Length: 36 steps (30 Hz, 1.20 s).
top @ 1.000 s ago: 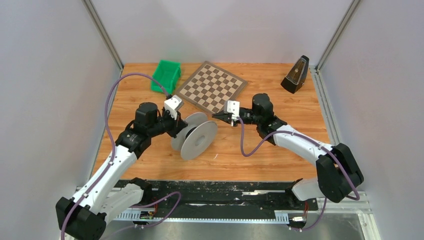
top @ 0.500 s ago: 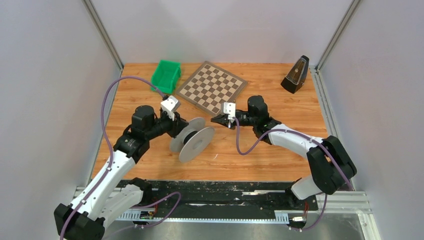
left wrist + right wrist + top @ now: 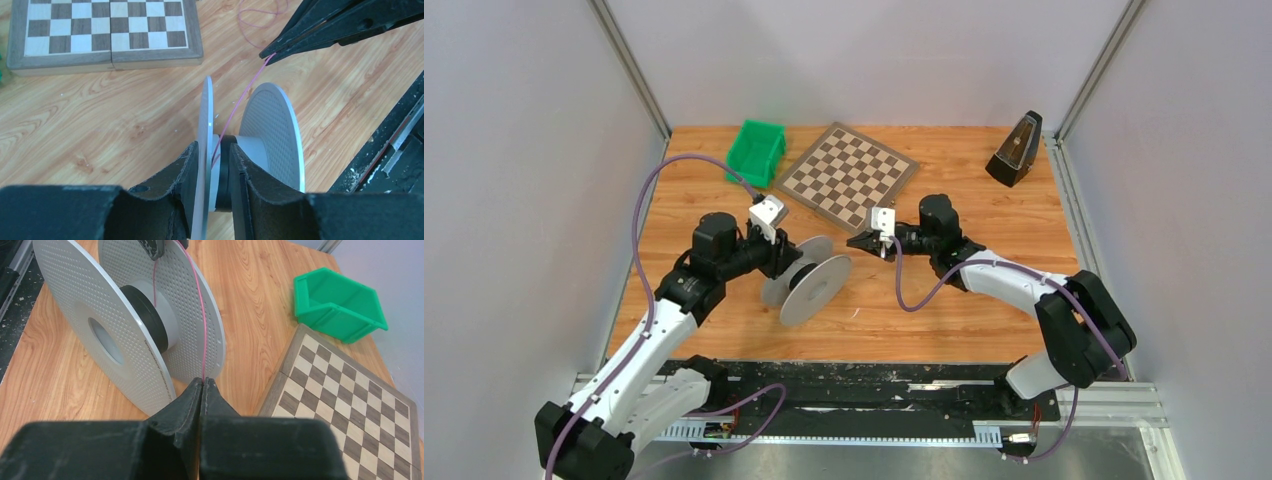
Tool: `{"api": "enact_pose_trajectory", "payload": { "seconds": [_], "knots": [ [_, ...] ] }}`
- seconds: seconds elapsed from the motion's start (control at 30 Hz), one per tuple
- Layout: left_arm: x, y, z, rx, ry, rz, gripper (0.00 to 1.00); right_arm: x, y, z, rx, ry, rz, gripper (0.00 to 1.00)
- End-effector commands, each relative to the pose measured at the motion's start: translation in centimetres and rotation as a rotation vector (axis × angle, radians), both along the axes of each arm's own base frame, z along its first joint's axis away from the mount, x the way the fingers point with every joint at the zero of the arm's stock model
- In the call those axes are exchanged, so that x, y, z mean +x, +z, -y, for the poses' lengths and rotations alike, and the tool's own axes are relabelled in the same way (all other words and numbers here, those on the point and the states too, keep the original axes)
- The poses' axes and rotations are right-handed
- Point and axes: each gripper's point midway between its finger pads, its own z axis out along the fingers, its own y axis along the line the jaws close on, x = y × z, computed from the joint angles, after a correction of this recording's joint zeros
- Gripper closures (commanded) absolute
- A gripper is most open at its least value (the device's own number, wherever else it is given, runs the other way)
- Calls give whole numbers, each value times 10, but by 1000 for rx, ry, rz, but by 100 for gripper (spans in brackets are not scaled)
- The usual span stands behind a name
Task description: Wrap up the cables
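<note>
The cable's loose end is hanging free beside the spool's middle, so my left gripper will pinch the cable against the spool's side [image 3: 208,117] before my right gripper lets it go.
A grey perforated spool [image 3: 809,279] with a black hub stands on edge on the wooden table. My left gripper [image 3: 786,262] is part open around one flange of the spool [image 3: 205,150], its fingers either side of the disc. A thin pink cable [image 3: 240,102] runs from the hub up to my right gripper [image 3: 857,240], which is shut on the cable [image 3: 204,330] just right of the spool [image 3: 125,330]. The cable bows a little between hub and fingertips. More loose cable [image 3: 260,12] lies on the table beyond.
An open chessboard [image 3: 848,173] lies behind the spool. A green bin [image 3: 757,152] stands at the back left, a black metronome [image 3: 1015,148] at the back right. A black rail [image 3: 864,400] runs along the near table edge.
Both grippers and the spool shifted slightly left and nearer over the second. The right gripper stayed beside the spool with the cable in it.
</note>
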Motion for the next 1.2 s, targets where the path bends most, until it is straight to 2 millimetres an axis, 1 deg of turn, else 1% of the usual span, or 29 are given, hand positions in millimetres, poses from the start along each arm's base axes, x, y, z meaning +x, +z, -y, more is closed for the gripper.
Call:
{"api": "enact_pose_trajectory", "payload": {
  "seconds": [0.0,0.23,0.43,0.57,0.67,0.73,0.77,0.83,0.9,1.0,1.17],
  "knots": [
    [6,-5,-3,35,11,6,63,-7,3,-3,22,38,27,100],
    [10,-9,-7,61,25,29,66,-10,-2,-3,21,52,24,100],
    [9,-17,-8,70,23,21,63,-11,-6,-3,22,57,32,100],
    [6,-21,-5,66,-3,9,63,-10,-6,-4,30,54,19,100],
    [5,-21,-4,66,-13,9,67,-10,-6,-4,33,54,23,100],
    [5,-21,-3,64,-20,10,72,-11,-7,-4,30,56,25,100],
    [5,-21,-2,64,-22,12,75,-11,-8,-4,28,58,28,100],
    [5,-22,-2,63,-24,12,77,-12,-14,-3,14,64,26,100],
    [5,-23,-2,64,-25,7,77,-11,-19,-2,-4,69,29,100],
    [5,-23,-1,65,-27,2,74,-11,-29,-1,-24,65,29,100],
    [5,-25,-2,72,-27,1,71,-13,-36,-1,-17,73,24,100]
  ]
}}
